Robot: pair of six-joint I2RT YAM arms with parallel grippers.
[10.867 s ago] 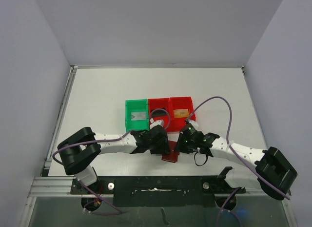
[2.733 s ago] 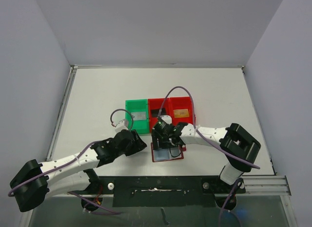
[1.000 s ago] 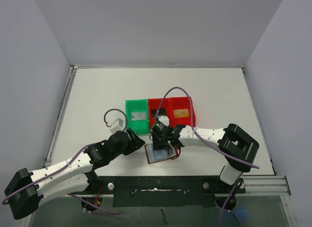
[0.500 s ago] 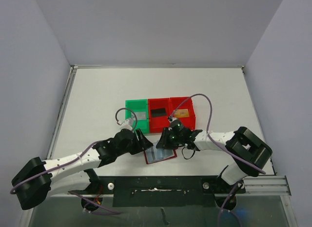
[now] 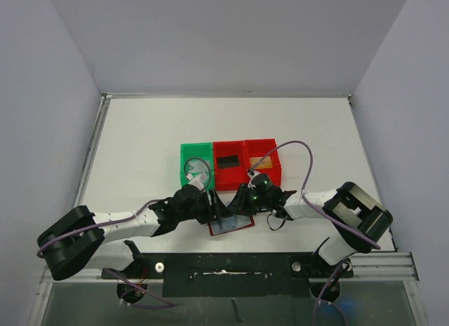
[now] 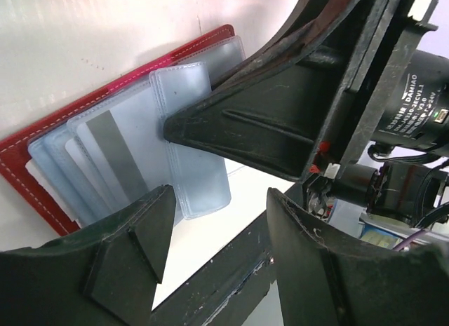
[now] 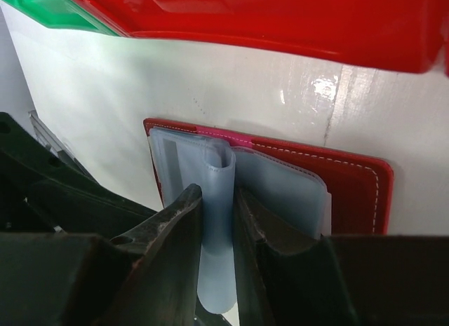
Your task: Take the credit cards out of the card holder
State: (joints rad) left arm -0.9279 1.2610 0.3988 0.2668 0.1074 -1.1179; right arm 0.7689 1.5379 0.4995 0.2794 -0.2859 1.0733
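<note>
The robot's right gripper pinches a curled pocket leaf beside the pocket showing the grey strip, so it should lay that leaf flat and grip the grey-strip pocket (image 6: 118, 155).
The card holder (image 5: 242, 224) lies open on the table near the front edge, dark red with pale blue-grey pockets (image 6: 126, 147). My right gripper (image 7: 217, 193) is shut on one pocket leaf (image 7: 216, 228) and holds it upright, curled between the fingers; from above it (image 5: 238, 205) sits at the holder's far edge. Just left of the holder, my left gripper (image 6: 217, 224) stands open and holds nothing, also seen from above (image 5: 216, 212). A grey strip (image 6: 116, 151) shows through one pocket. A black credit card (image 5: 228, 161) and a gold-orange one (image 5: 261, 160) lie in the red bins.
Three small bins stand in a row just beyond the holder: a green bin (image 5: 184, 173), a middle red bin (image 5: 229, 179) and a right red bin (image 5: 275, 173). The left arm's cable (image 5: 198, 165) loops over the green bin. The black front rail (image 5: 224, 266) runs close in front of the holder.
My right gripper has shifted to the holder's far edge and closed on a pocket leaf. The left gripper has moved left and up, to the holder's left side, still open.
</note>
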